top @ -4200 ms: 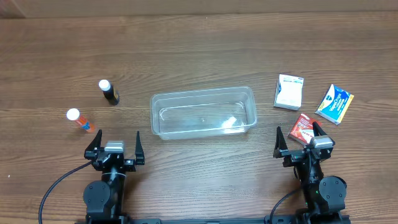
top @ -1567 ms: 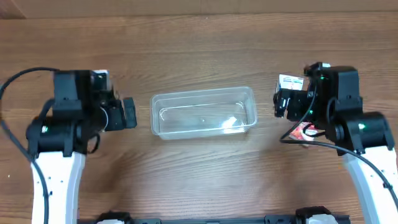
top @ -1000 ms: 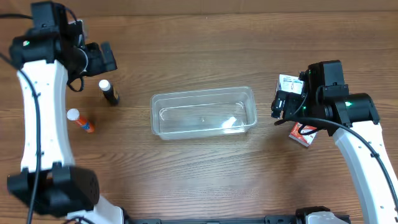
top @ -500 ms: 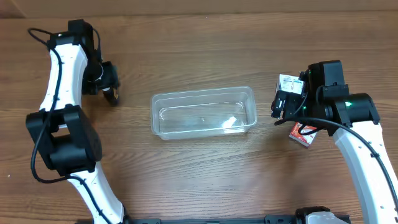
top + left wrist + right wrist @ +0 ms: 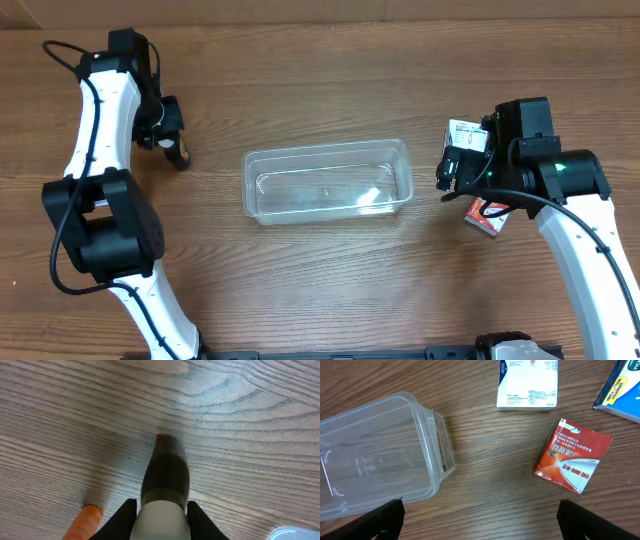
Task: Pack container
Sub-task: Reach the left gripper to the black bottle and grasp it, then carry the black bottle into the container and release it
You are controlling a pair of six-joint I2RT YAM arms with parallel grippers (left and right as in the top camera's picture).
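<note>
My left gripper is to release the dark bottle inside the clear plastic container. I need to set it free at the end [image 5: 271, 184] nearest the orange tube.
The clear plastic container [image 5: 328, 182] stands empty in the middle of the table, and its right end [image 5: 370, 475] shows in the right wrist view. At the far left my left gripper [image 5: 166, 133] is shut on the white cap of a small dark bottle [image 5: 182, 155]. In the left wrist view both black fingers press the cap's sides, left gripper [image 5: 161, 506], dark bottle [image 5: 166, 472]. My right gripper [image 5: 455, 170] hovers open between the container and the boxes, with nothing between its fingers, right gripper [image 5: 487, 525].
An orange tube [image 5: 82, 522] lies just left of the held bottle. Right of the container are a white box [image 5: 527, 385], a red box [image 5: 572, 455] and a blue-and-yellow box [image 5: 622, 390]. In the overhead view my right arm covers part of the white box [image 5: 466, 133].
My left arm came down onto the dark bottle and its fingers closed on the cap. My right arm came up from the near edge to hover by the boxes, and the boxes have not moved.
</note>
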